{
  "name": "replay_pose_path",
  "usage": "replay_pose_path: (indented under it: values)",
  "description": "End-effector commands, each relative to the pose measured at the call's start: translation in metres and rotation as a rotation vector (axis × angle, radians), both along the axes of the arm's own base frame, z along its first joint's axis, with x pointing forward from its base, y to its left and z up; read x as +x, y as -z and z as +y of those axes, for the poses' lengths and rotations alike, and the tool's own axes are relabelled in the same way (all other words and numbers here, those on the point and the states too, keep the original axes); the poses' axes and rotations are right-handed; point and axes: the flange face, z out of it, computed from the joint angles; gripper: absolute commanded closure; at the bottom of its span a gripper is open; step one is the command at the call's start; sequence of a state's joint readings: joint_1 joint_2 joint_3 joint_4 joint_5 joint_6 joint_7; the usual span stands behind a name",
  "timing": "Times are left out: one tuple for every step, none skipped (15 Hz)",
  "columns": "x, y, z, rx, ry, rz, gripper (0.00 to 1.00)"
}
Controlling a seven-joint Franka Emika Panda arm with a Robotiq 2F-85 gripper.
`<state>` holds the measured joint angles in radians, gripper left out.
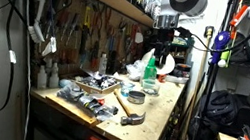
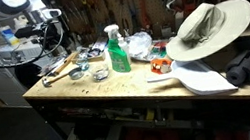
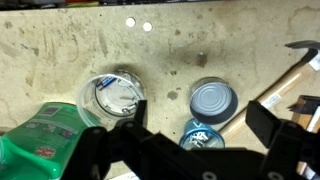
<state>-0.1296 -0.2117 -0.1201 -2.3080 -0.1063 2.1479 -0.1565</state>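
Note:
My gripper will next move to the small blue cup next to the silver tin can and close on the blue cup's rim (image 1: 128, 85) (image 3: 188, 137).
My gripper (image 3: 200, 113) is open and empty, and hovers above the wooden workbench (image 3: 180, 45). In the wrist view an open, empty silver tin can (image 3: 212, 102) lies between my fingers, with a small clear blue cup (image 3: 198, 136) just below it. A clear round container (image 3: 112, 96) sits beside my left finger. A green spray bottle (image 3: 40, 140) is at the lower left. A hammer (image 3: 292, 78) lies at the right edge. The gripper (image 2: 50, 31) hangs over the bench's end in both exterior views (image 1: 161, 45).
The green spray bottle (image 2: 116, 51) stands mid-bench, with a wide-brimmed hat (image 2: 204, 25) and a white dustpan (image 2: 202, 78) beyond it. The hammer (image 2: 60, 72) and small tins (image 2: 99, 74) lie near the bench's end. Tools hang on the back wall (image 1: 92, 24). Cables hang nearby (image 1: 16, 22).

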Motion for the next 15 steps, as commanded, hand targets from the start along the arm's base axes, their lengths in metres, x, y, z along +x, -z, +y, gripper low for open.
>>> replay_pose_path:
  values:
    - [0.028,0.017,-0.009,0.062,-0.006,-0.010,0.00]
    - [0.035,0.023,-0.011,0.074,0.003,-0.021,0.00]
    - [0.041,0.028,-0.012,0.076,0.013,-0.030,0.00]
    - [0.048,0.034,-0.012,0.080,0.017,-0.035,0.00]
    - [0.055,0.041,-0.013,0.080,0.027,-0.041,0.00]
    - [0.060,0.048,-0.014,0.083,0.033,-0.042,0.00]
    - [0.065,0.055,-0.016,0.084,0.040,-0.048,0.00]
    - [0.070,0.062,-0.018,0.095,0.039,-0.053,0.00]
    - [0.075,0.069,-0.019,0.103,0.046,-0.054,0.00]
    - [0.079,0.074,-0.021,0.113,0.052,-0.061,0.00]
    - [0.083,0.081,-0.023,0.121,0.062,-0.062,0.00]
    - [0.086,0.087,-0.024,0.131,0.065,-0.064,0.00]
    - [0.089,0.092,-0.026,0.144,0.066,-0.069,0.00]
    - [0.092,0.097,-0.028,0.150,0.073,-0.073,0.00]
    - [0.096,0.101,-0.030,0.156,0.072,-0.085,0.00]
